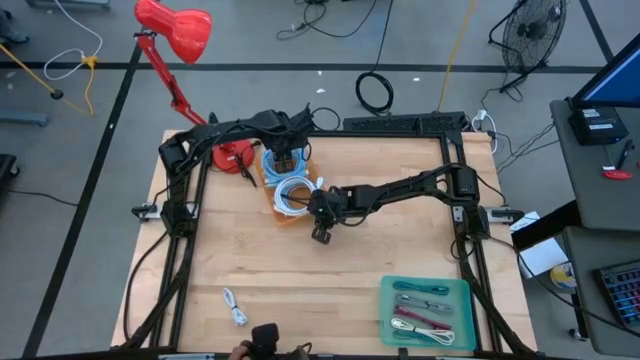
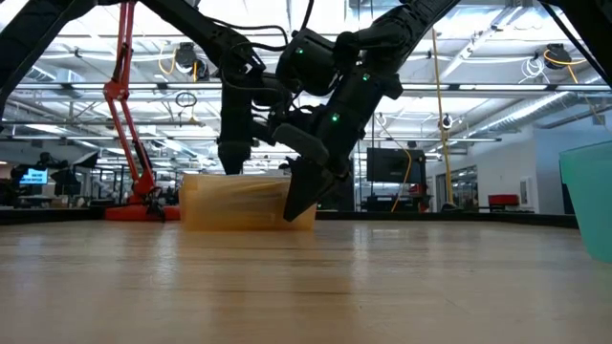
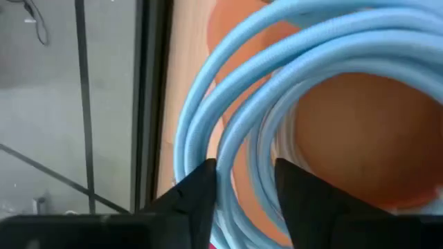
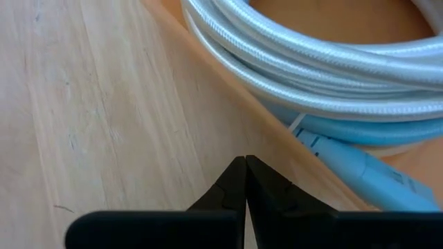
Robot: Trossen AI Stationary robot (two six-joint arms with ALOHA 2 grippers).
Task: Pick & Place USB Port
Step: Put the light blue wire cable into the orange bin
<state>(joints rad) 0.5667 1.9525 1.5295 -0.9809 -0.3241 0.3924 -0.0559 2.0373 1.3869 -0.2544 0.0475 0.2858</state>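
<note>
The blue cable's outer parts run outside the left gripper's fingers, so it should open, lift, and close around the cable's parts together on the cable coil's red lamp side point(image 1: 265, 164).
An orange tray point(image 1: 270, 192) near the table's far middle holds a coiled blue cable point(image 1: 281, 166) and a coiled white cable point(image 1: 293, 196). My left gripper point(image 1: 285, 158) reaches down into the tray's far part, partly open around the blue cable point(image 3: 228, 104). My right gripper point(image 1: 322, 234) hangs shut just off the tray's near right corner, low over the wood point(image 4: 246, 160). In the right wrist view the white coil point(image 4: 311, 62) and a pale blue plug point(image 4: 360, 166) lie inside the tray point(image 4: 325, 17). In the low view my right gripper point(image 2: 290, 212) slants down in front of the tray point(image 2: 229, 205). My left gripper has strands of the blue cable's coil point(image 3: 241, 149) between its two fingers point(image 3: 197, 190), coming from above and pointing down. The fingers lie across the strands. The coil rests on the orange tray's floor point(image 3: 360, 124); how many strands are between the fingers, I cannot tell.
A teal tray point(image 1: 385, 310) with several cables sits at the near right. One loose white cable point(image 1: 234, 306) lies near the near left edge. A person's hand with a dark object point(image 1: 262, 343) shows at the near edge. A red lamp base point(image 1: 232, 157) stands left of the orange tray.
</note>
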